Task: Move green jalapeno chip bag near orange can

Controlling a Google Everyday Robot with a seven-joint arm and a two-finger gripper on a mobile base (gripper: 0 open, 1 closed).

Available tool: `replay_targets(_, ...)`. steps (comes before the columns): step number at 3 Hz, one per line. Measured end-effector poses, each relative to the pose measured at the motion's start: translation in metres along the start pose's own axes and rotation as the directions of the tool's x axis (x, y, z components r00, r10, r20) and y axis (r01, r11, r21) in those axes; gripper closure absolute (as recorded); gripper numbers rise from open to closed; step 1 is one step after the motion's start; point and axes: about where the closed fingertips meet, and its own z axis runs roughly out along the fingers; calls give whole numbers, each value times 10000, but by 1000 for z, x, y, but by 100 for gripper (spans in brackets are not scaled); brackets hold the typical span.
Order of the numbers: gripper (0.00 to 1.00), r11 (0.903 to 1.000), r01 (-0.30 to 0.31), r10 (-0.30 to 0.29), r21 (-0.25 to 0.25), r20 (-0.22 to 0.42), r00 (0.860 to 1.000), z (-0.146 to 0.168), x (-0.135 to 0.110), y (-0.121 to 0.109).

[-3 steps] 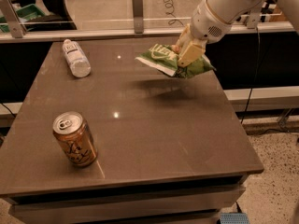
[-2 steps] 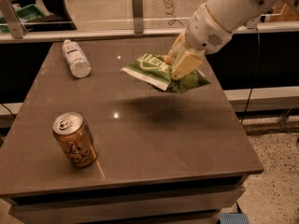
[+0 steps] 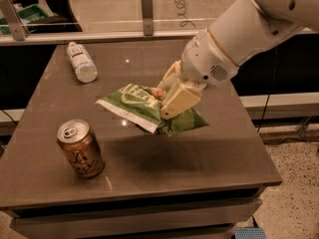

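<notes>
The robot's gripper needs to set the green jalapeno chip bag down on the shadowed tabletop [image 3: 131, 147], close against the orange can.
The green jalapeno chip bag [image 3: 137, 106] is a crinkled light-green foil bag with white lettering, held in the air above the middle of the table. My gripper [image 3: 172, 101] is shut on its right part, with cream fingers [image 3: 180, 99] clamping the foil. The bag casts a shadow on the tabletop below. The orange can [image 3: 79, 148] stands upright near the table's front left, to the lower left of the bag and apart from it.
A clear plastic water bottle [image 3: 81, 62] lies on its side at the table's back left. The brown table [image 3: 219, 153] ends at a front edge just below the can. A glass rail with metal posts [image 3: 146, 11] runs behind the table.
My gripper has carried the chip bag from the back right of the table toward the front left, closer to the orange can. The can and the bottle have not moved.
</notes>
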Motion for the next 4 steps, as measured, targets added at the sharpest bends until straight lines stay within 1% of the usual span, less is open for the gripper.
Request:
replay_targets(1,100,9993,-68,84,-370,417,9991,26,-19,35)
replay_targets(3,100,9999,-82,86,-115,382,9992,47,-15,27)
replay_targets(4,100,9997,-166,173,-162,426,9989,59,-13,26)
